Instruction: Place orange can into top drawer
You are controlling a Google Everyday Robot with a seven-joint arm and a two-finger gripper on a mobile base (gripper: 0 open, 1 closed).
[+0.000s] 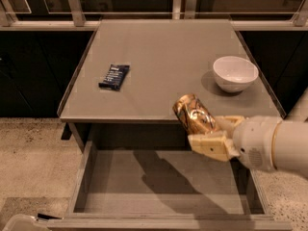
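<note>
The orange can, now tilted over the open top drawer, will be let go by my gripper on the flat bottom of the drawer, toward the white bowl's side (191, 184).
The orange can (193, 113) is shiny copper-gold and lies tilted in my gripper (214, 134), which is shut on it. The cream fingers (211, 146) grip it from the right, one under the can and one behind it. The can hangs in the air just past the table's front edge, over the back right part of the open top drawer (163, 177). The drawer is wide, grey and shallow, pulled out toward the camera, and nothing lies on its flat bottom. My white arm enters from the right edge.
A grey table (163, 66) stands above the drawer. A white bowl (235, 73) sits on its right side, close behind the can. A dark blue snack bar wrapper (114, 76) lies on its left side. Speckled floor lies to both sides.
</note>
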